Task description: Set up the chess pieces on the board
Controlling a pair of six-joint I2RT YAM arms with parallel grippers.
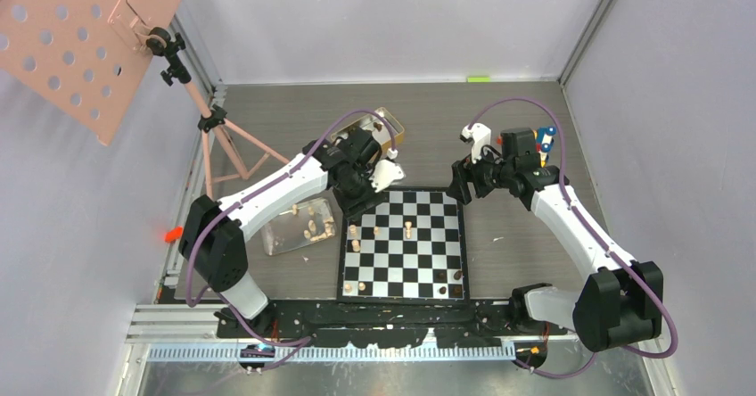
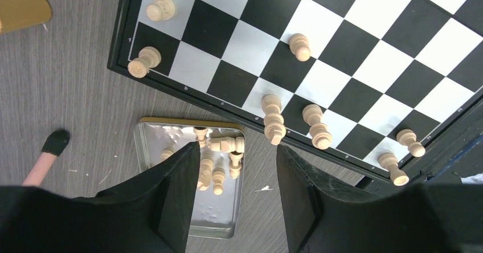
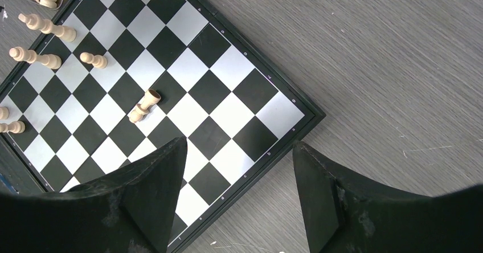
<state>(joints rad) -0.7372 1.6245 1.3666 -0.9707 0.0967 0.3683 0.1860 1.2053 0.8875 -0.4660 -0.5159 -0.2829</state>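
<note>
The tall pale piece is off-centre near the corner of its black square, so my left gripper will grip the piece's head (image 2: 322, 138) and move it to the middle of the square.
The chessboard (image 1: 428, 258) lies mid-table. Several pale chess pieces (image 1: 354, 238) stand near its far left, and a few dark ones (image 1: 456, 282) sit at its near right corner. My left gripper (image 1: 353, 203) is open and empty over the board's far left corner. In the left wrist view it (image 2: 238, 150) hangs above the board's edge (image 2: 171, 82), near a silvery tray (image 2: 222, 219) holding several pale pieces (image 2: 226, 145). My right gripper (image 1: 460, 187) is open and empty over the far right corner (image 3: 239, 145). A pale piece (image 3: 143, 106) lies tipped on the board (image 3: 228, 70).
The silvery tray (image 1: 283, 235) lies left of the board. A gold tin (image 1: 392, 127) sits behind the left gripper and shows in the left wrist view (image 2: 17, 5). A pink music stand (image 1: 89, 30) with tripod legs (image 1: 234, 151) stands far left. Coloured toy blocks (image 1: 545, 136) sit behind the right arm.
</note>
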